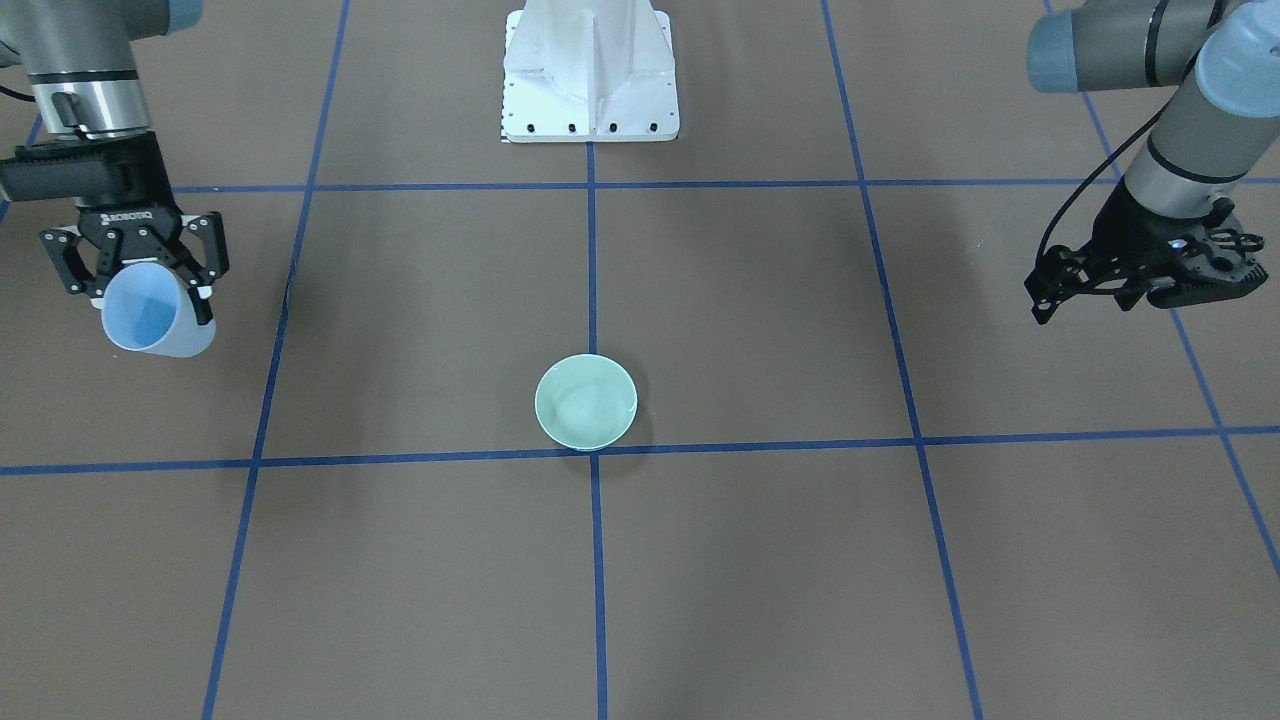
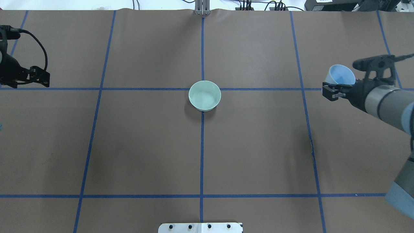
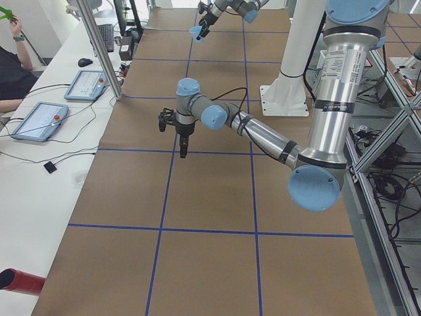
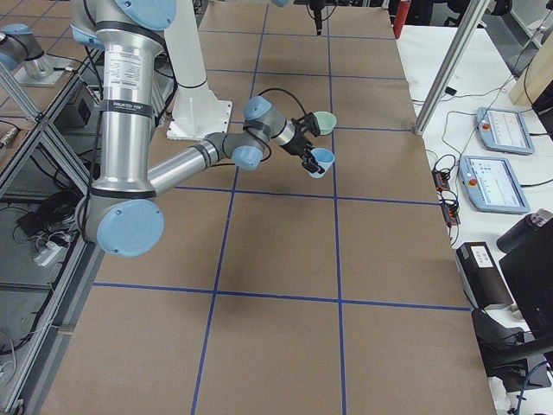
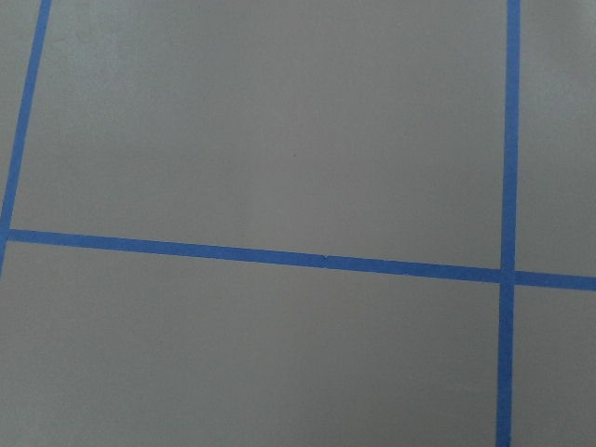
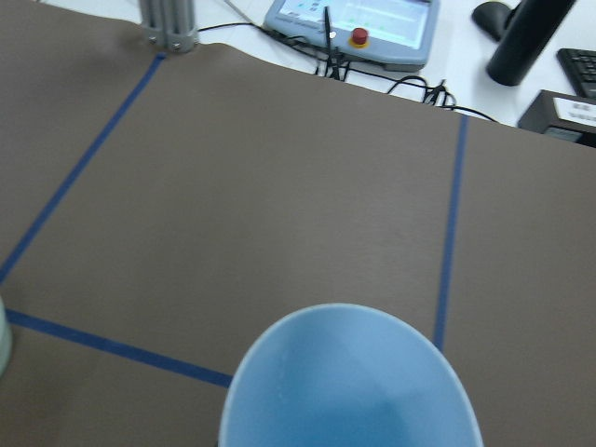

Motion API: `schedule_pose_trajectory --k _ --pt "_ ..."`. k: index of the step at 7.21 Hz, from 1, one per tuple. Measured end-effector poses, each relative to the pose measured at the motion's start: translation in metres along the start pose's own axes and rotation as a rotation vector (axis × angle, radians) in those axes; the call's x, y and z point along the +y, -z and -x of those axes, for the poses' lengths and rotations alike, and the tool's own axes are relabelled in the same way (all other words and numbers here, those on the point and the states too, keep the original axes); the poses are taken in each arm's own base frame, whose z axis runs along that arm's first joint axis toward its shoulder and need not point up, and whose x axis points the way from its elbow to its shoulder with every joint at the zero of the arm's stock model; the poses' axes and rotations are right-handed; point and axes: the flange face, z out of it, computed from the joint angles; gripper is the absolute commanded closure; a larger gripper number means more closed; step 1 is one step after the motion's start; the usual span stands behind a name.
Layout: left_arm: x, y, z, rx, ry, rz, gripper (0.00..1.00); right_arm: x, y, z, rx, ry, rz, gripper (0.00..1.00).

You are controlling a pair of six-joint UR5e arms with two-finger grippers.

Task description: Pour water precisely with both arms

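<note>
Next, I set the light-blue cup with my right gripper on bare table (image 1: 180,295) closer to my base and farther to my right, between the blue tape lines.
My right gripper (image 1: 150,288) is shut on a light-blue cup (image 1: 148,318) and holds it tilted above the table, far to the robot's right. The cup also shows in the overhead view (image 2: 341,75) and fills the bottom of the right wrist view (image 6: 349,382). I cannot tell whether it holds water. A pale-green bowl (image 1: 586,400) stands at the table's middle on a tape crossing (image 2: 204,94), well apart from both grippers. My left gripper (image 1: 1042,298) hangs empty over the far left side (image 2: 45,81) with its fingers open. The left wrist view shows only bare table.
The white bolted pedestal (image 1: 590,80) stands at the robot's side of the table. Blue tape lines (image 2: 202,145) divide the brown table cover. Operator tablets (image 4: 501,130) and cables lie on the white bench beyond the far edge.
</note>
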Motion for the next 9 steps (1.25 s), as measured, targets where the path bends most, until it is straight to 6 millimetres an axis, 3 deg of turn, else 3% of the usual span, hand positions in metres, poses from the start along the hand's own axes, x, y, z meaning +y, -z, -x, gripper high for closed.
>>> schedule_pose_trajectory --k 1,2,4,6,8,9 --pt "0.000 0.001 -0.001 0.002 0.003 -0.002 0.00 0.025 0.008 -0.024 -0.010 -0.015 -0.030 1.00" --pt "0.001 0.003 -0.002 0.004 0.012 -0.004 0.00 0.053 0.013 -0.029 -0.007 -0.010 -0.059 1.00" --pt "0.002 0.005 -0.003 0.014 0.023 0.001 0.00 0.108 0.019 -0.019 0.013 -0.003 -0.101 1.00" --pt "0.003 0.005 -0.003 0.017 0.026 0.006 0.00 0.151 0.014 -0.025 0.040 0.029 -0.124 1.00" --pt "0.003 0.002 -0.002 0.014 0.028 0.011 0.00 0.183 0.001 -0.042 0.025 0.014 -0.152 1.00" --pt "0.002 0.001 -0.002 0.013 0.028 0.012 0.00 0.189 -0.002 -0.045 0.020 0.013 -0.159 0.88"
